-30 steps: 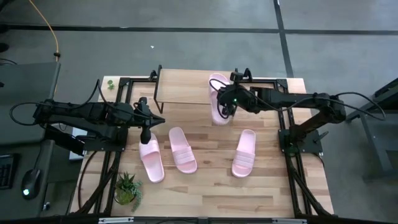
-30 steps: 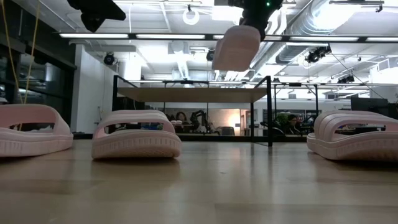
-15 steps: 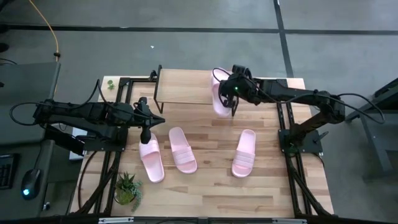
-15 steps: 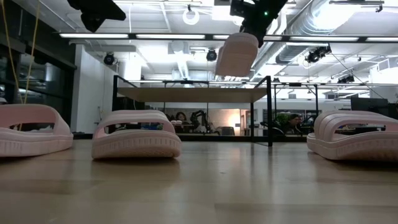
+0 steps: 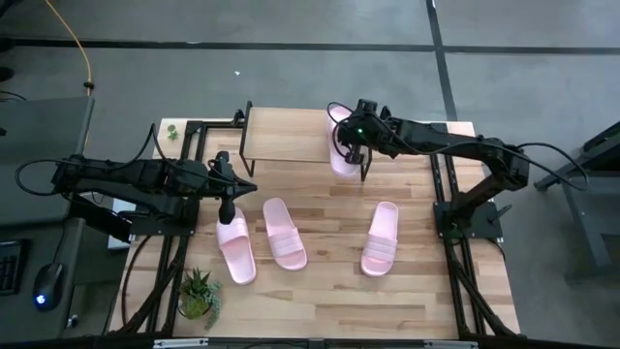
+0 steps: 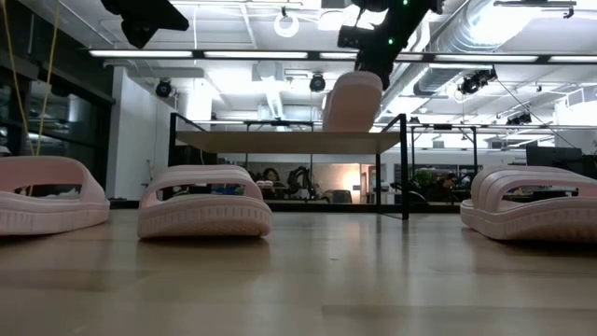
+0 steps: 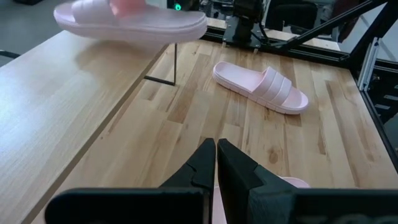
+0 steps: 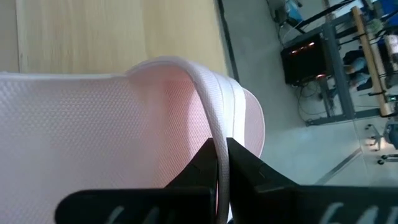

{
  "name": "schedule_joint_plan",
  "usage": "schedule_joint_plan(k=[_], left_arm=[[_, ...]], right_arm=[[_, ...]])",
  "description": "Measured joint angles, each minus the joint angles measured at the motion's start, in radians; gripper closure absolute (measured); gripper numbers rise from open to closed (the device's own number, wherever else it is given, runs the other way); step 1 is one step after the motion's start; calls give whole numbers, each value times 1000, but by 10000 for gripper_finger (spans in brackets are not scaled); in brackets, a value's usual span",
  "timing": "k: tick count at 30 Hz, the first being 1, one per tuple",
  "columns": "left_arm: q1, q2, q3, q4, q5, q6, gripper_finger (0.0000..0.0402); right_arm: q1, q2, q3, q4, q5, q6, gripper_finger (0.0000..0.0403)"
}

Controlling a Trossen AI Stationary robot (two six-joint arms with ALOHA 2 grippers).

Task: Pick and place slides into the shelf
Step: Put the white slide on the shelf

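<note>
The pale pink slide will be put down by my right gripper along the shelf top's outer end (image 5: 358, 142), nearest the base of my right gripper. The slide is now held just above the shelf.
The shelf (image 5: 291, 136) stands at the table's far edge on thin black legs, its plank top (image 6: 280, 142) bare. My right gripper (image 5: 355, 136) is shut on one pale pink slide (image 5: 339, 145), carried just above the shelf's right end (image 7: 130, 22). Three more slides (image 5: 235, 250) (image 5: 284, 233) (image 5: 380, 238) lie sole down on the table. My left gripper (image 7: 216, 155) hangs shut and holding nothing above the leftmost slide. My right gripper pinches the slide's ribbed strap (image 8: 216, 121) by its edge between the two fingers, one finger under the strap and one on its outer side. The fingers slant down from the table's right. The slide (image 6: 353, 101) is lifted clear, close above the shelf top.
A small potted plant (image 5: 199, 294) stands at the table's near left corner. Black metal frame rails (image 5: 441, 194) run along the left and right sides. Bare wood lies between the middle slide and the right slide (image 7: 261, 87).
My right gripper has carried the slide a little toward the table's far edge and a little down, staying above the shelf's right end. It has stayed shut on the strap.
</note>
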Motion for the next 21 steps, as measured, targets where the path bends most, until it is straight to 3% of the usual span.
schedule_joint_plan(k=[21], left_arm=[[0, 0, 0, 0, 0, 18, 394]], right_arm=[[-40, 9, 0, -87, -3, -30, 402]])
